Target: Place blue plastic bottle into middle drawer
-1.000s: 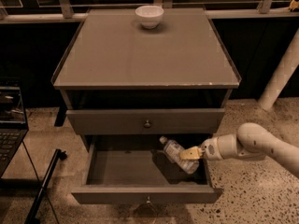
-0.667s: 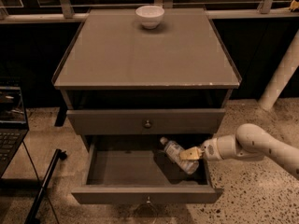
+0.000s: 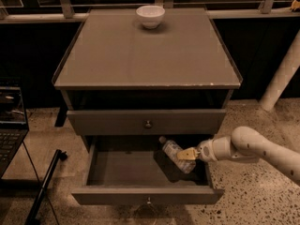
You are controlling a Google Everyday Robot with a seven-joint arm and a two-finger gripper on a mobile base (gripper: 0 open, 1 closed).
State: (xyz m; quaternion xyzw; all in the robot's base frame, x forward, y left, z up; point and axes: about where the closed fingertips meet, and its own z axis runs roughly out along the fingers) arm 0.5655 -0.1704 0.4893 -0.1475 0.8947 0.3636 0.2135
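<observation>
Next, my gripper lets go of the clear plastic bottle on the shadowed bottom of the open middle drawer (image 3: 171,161), toward my arm's side.
The clear plastic bottle (image 3: 176,153) is held tilted inside the open middle drawer (image 3: 145,194), toward its right side, cap pointing up-left. My gripper (image 3: 185,154) reaches in from the right on a white arm and holds the bottle's lower body. The bottle is still a little above the drawer floor. The drawer above (image 3: 147,123) is closed.
A white bowl (image 3: 150,16) stands at the back of the cabinet top (image 3: 145,55). A laptop (image 3: 10,125) and a dark stand leg (image 3: 44,186) are at the left on the speckled floor. A white post (image 3: 281,74) stands at the right.
</observation>
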